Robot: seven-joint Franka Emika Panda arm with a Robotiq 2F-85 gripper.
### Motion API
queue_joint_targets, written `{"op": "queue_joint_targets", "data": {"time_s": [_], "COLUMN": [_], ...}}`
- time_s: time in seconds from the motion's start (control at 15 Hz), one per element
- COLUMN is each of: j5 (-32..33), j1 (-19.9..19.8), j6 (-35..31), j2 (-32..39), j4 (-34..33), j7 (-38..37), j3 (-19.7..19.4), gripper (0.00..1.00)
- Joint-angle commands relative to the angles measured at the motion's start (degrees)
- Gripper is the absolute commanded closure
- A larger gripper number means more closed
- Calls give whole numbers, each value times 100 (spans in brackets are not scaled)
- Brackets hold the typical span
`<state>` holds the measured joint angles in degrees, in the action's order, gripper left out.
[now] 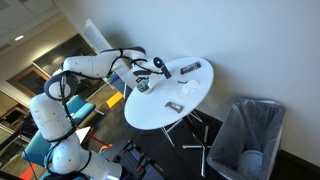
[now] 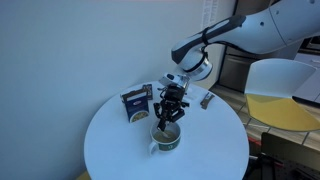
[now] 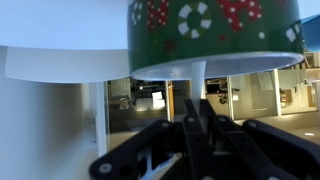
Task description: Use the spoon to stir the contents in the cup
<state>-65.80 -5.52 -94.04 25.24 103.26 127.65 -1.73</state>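
Observation:
Next, I set the white spoon on the white tabletop (image 1: 164, 91) beside the green cup with my gripper.
The cup (image 2: 165, 139) is a squat white mug with a dark green band, standing near the front of the round white table (image 2: 110, 140). In the wrist view, which is upside down, it fills the top as a green cup (image 3: 215, 30) with red and white decorations. My gripper (image 2: 167, 120) hangs directly over the cup with its fingers pressed together (image 3: 197, 125). A thin pale spoon handle (image 3: 197, 78) runs from the fingertips to the cup's rim. The spoon's bowl is hidden. In an exterior view the gripper (image 1: 143, 82) is at the table's edge nearest the arm.
A dark blue box (image 2: 136, 103) stands on the table behind the cup, also seen lying flat-looking in an exterior view (image 1: 190, 68). A small object (image 2: 207, 98) lies at the table's far side. A grey bin (image 1: 248, 135) stands beside the table, and a yellow chair (image 2: 280, 108) is close by.

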Motion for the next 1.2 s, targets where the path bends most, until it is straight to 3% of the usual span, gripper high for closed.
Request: {"op": "queue_joint_targets", "data": {"time_s": [0.0,0.53,0.8,1.13], "j5": [238,-76,-511,-729], "j1": [-27,-184,-340,-383], "j6": [-1,270,938,1550], "j2": [-51,-273,-695,-1297], "j4": [-41,7,158,133], "j7": [-1,516,875,697], "j3": [-81,-13,-18,-201], "gripper": [97,97,97,97]}}
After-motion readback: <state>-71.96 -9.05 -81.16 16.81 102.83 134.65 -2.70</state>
